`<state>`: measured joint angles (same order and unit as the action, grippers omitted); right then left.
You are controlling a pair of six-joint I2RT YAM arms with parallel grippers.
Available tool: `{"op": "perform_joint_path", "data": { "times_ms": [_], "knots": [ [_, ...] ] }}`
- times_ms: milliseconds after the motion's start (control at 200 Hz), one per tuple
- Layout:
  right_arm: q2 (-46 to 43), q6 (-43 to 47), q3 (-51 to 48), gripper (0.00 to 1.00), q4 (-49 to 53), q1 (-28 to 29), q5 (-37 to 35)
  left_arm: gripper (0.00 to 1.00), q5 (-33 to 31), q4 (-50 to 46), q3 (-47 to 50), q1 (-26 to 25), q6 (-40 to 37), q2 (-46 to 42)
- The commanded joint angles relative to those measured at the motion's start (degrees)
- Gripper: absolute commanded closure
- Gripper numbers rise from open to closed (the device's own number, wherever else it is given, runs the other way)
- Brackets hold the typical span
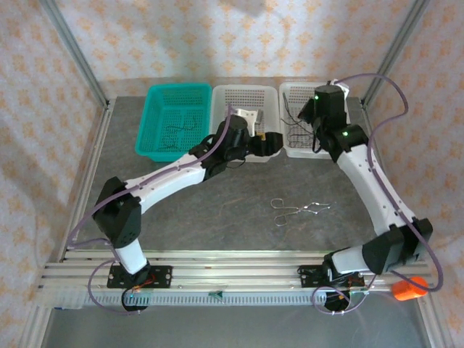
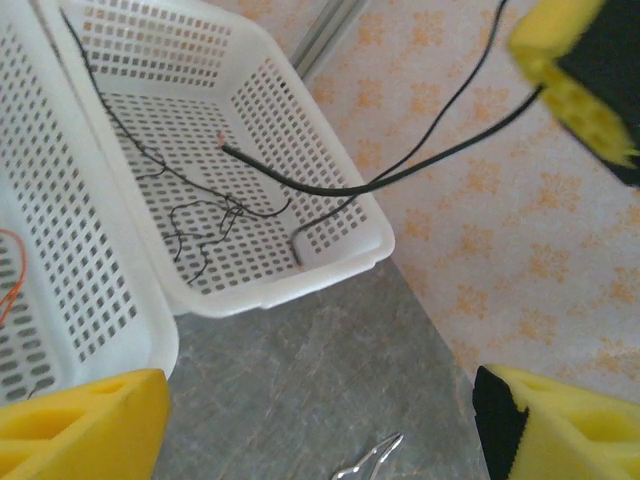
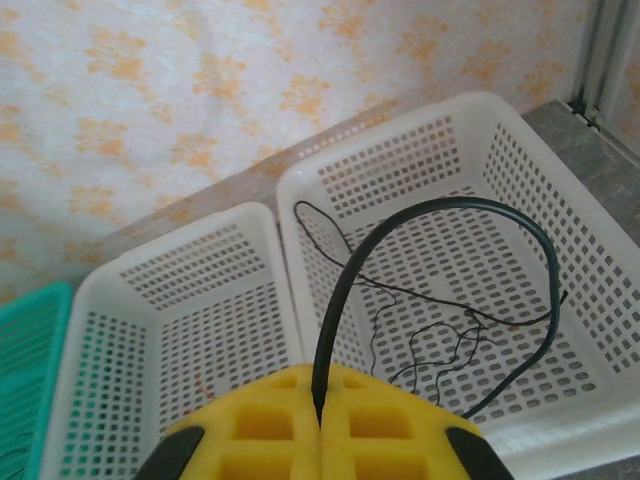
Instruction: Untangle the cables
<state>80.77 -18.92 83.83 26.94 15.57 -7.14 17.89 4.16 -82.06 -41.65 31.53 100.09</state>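
Observation:
My right gripper has the thick black cable. It will let go of the cable behind the thin tangle on the white basket's bottom [image 1: 323, 122] [image 3: 457, 246]. The thick cable now hangs over that basket.
My right gripper [image 3: 320, 388] is shut on a thick black cable [image 3: 450, 205] that arcs up from its pads and curves down over the right white basket [image 3: 560, 160]. Several thin black cables [image 3: 430, 340] lie tangled on that basket's floor. From the left wrist view the same held cable [image 2: 330, 185] hangs over the basket, above the thin tangle [image 2: 200, 220]. An orange-red cable [image 3: 205, 385] lies in the middle white basket [image 3: 150, 270]. My left gripper [image 2: 320, 440] is open above the front edge of the middle white basket, holding nothing. In the top view it [image 1: 272, 141] sits left of the right gripper [image 1: 312, 122].
A teal basket [image 1: 172, 119] with dark wires stands left of the two white ones. A pair of long silver tongs lies on the grey table in front of the baskets, and its tip [image 2: 370, 458] is well in front of my left fingers. Patterned walls enclose the table.

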Motion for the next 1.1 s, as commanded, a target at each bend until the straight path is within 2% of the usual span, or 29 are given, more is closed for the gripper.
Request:
{"op": "perform_joint_path", "data": {
  "times_ms": [0, 215, 350, 871, 956, 1096],
  "knots": [
    [3.1, 1.9, 3.4, 1.0, 0.7, -2.7, 2.6, 0.2, 1.1, 1.9, -4.5, -0.4, -0.7, 2.6],
    [10.3, 2.5, 7.3, 1.0, 0.5, -8.9, 4.9, 0.2, 1.1, 0.7, -11.1, -0.7, 0.1, 8.8],
    [14.9, 3.3, 9.2, 1.0, 0.5, -11.6, 7.5, 0.2, 0.2, -4.9, -17.2, -1.3, -0.5, 14.0],
    [32.7, 3.0, 20.6, 1.0, 5.7, -12.8, 10.5, 0.19, -0.3, -8.3, -24.6, -2.2, 0.1, 20.9],
    [33.1, 2.9, 20.7, 0.92, 5.7, -12.8, 10.1, 0.2, -0.4, -8.5, -24.3, -2.2, -0.1, 20.6],
    [33.1, 2.8, 20.9, 0.71, 5.6, -12.8, 10.0, 0.2, -0.8, -8.7, -23.7, -2.3, -0.4, 19.8]
  ]
}}
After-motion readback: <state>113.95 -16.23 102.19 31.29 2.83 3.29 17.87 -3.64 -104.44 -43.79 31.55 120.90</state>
